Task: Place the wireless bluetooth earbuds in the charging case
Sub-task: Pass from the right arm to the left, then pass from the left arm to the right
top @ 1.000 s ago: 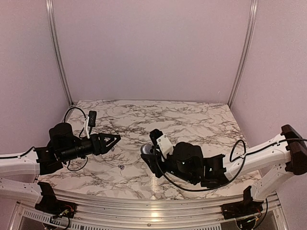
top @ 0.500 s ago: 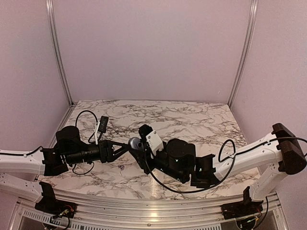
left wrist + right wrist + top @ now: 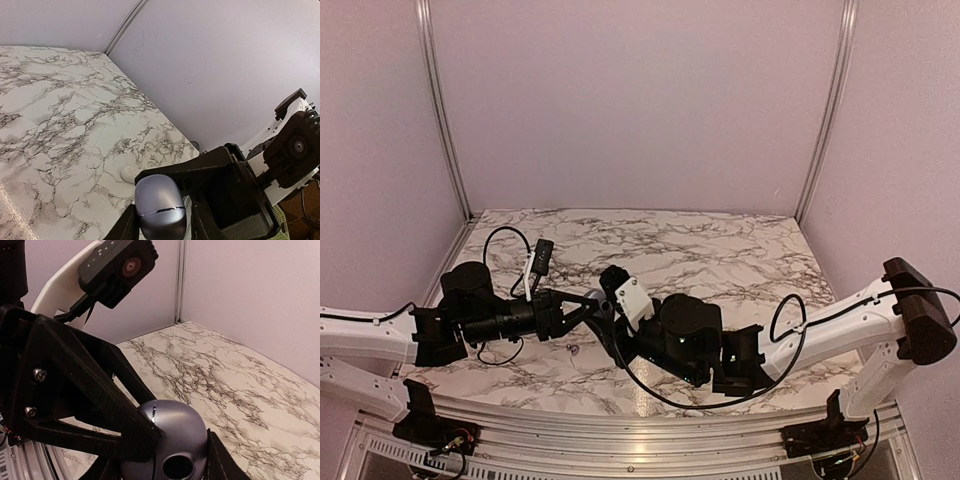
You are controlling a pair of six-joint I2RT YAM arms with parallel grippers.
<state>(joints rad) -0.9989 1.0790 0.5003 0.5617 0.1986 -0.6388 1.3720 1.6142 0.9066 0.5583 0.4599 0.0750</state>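
The robot's right gripper spans the charging case across its seam, so it should open while the left gripper turns the case, and then take the half with the hole [image 3: 186,440].
The charging case [image 3: 598,300] is a rounded greyish-lavender pebble held above the table's middle left, where both grippers meet. In the left wrist view the case [image 3: 159,202] shows a closed seam and sits between my left gripper's [image 3: 160,227] fingers. In the right wrist view the case [image 3: 182,432] shows a dark round hole and sits between my right gripper's [image 3: 162,471] fingers, with a left finger [image 3: 90,405] lying across its left side. One tiny dark earbud [image 3: 572,349] lies on the marble below the grippers. The other earbud is hidden.
The marble table [image 3: 740,250] has purple walls at the back and both sides. A small white oval object [image 3: 129,173] lies on the marble just beyond the case. The left arm's cable [image 3: 505,240] loops over the table's left part.
My right gripper carried the case up and to the left. My left gripper moved right to meet it, and its fingers now flank the case.
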